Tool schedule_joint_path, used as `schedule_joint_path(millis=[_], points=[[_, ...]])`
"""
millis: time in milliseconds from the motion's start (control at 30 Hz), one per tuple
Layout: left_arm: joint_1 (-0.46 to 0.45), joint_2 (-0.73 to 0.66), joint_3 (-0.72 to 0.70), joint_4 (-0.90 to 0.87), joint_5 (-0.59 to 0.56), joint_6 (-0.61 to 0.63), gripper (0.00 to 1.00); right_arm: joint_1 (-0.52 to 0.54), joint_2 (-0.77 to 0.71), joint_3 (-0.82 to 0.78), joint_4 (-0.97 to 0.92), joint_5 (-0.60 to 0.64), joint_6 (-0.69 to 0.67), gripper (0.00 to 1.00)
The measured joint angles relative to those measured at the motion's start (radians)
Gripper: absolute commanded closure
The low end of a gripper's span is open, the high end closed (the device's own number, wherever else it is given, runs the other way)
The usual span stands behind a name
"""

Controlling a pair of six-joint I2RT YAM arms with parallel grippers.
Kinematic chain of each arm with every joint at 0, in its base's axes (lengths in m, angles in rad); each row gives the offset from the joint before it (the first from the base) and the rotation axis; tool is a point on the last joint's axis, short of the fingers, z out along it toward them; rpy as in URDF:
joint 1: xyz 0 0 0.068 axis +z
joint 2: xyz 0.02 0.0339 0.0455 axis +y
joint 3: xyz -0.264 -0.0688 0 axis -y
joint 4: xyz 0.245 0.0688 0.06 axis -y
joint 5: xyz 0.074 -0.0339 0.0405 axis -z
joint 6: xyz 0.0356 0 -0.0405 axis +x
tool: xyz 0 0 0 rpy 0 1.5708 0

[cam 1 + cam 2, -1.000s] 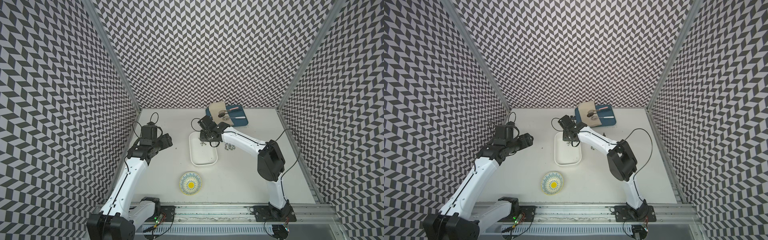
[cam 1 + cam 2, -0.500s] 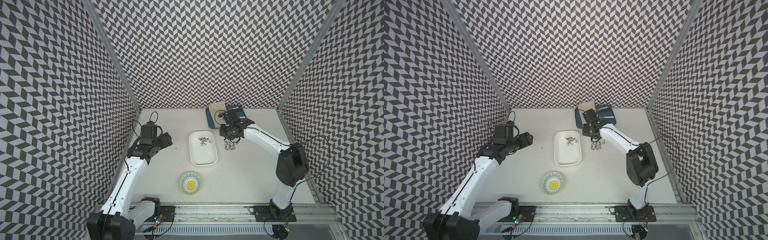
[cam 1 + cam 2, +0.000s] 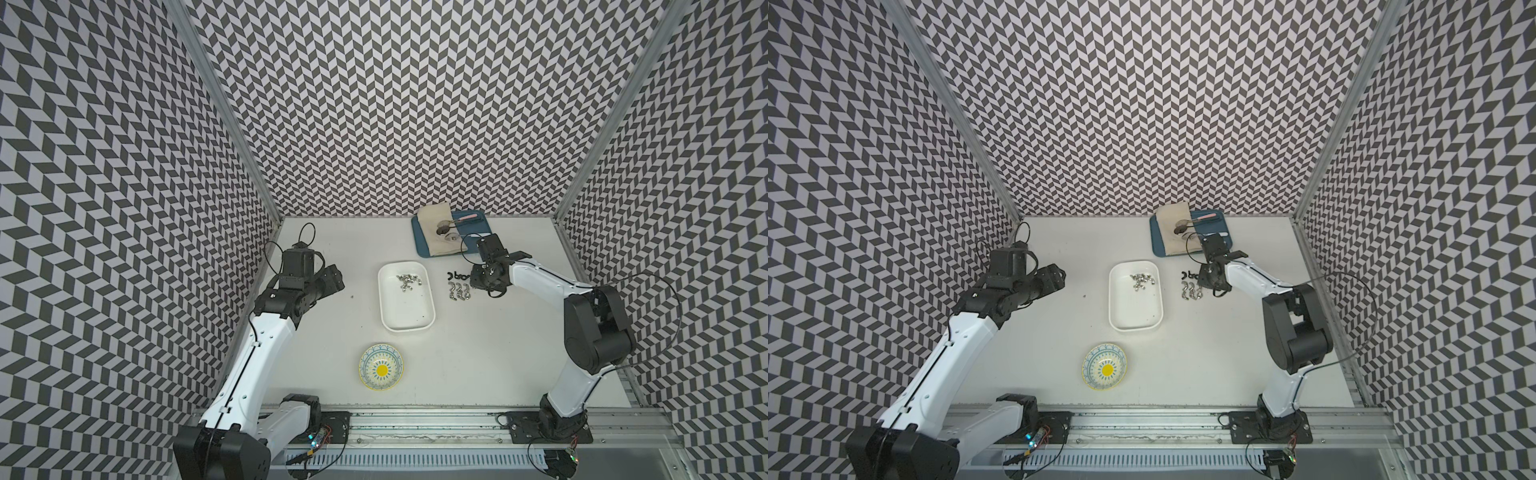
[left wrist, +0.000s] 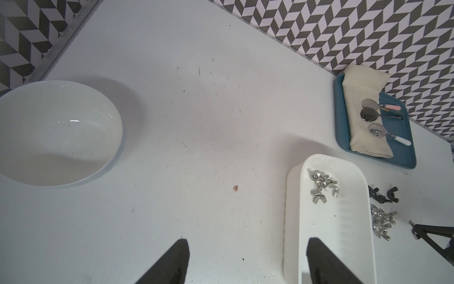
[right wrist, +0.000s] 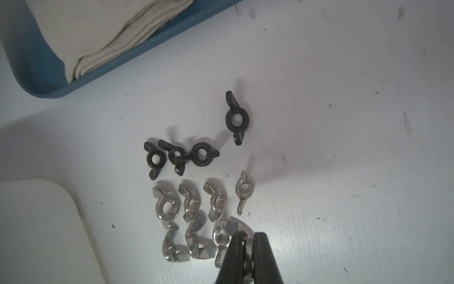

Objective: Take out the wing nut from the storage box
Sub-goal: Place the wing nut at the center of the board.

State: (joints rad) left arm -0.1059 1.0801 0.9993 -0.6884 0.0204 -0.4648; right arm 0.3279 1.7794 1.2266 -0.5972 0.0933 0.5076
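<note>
Next, my right gripper puts the silver wing nut down at the near silver row's end (image 3: 475,297) (image 5: 248,239) away from the storage box.
The white storage box (image 3: 409,313) (image 3: 1136,311) stands mid-table, with several silver wing nuts (image 3: 409,281) (image 4: 323,185) at its far end. Just right of the box, silver wing nuts (image 5: 191,221) lie in rows on the table beside a few black ones (image 5: 181,155). My right gripper (image 5: 249,237) (image 3: 473,286) hangs low over the near-right end of those rows, shut on a silver wing nut (image 5: 237,227) whose wing sticks out past the tips. My left gripper (image 4: 245,242) (image 3: 332,277) is open and empty, left of the box.
A blue tray (image 3: 419,245) with a folded cloth and spoons sits at the back, close behind the right gripper. A patterned bowl (image 3: 381,366) stands in front of the box. A round white bowl (image 4: 59,132) lies near the left wall.
My right gripper has swung from over the box's far end to the right, carrying the wing nut, and now hangs over the rows on the table. The left arm has not moved.
</note>
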Motion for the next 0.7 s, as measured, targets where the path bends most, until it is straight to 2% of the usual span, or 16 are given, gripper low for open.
schedule_joint_path(millis=[700], points=[[0.0,0.001,0.0,-0.002,-0.001,-0.002,0.21,0.0,0.001,-0.093,0.043,-0.032,-0.011,1.0]])
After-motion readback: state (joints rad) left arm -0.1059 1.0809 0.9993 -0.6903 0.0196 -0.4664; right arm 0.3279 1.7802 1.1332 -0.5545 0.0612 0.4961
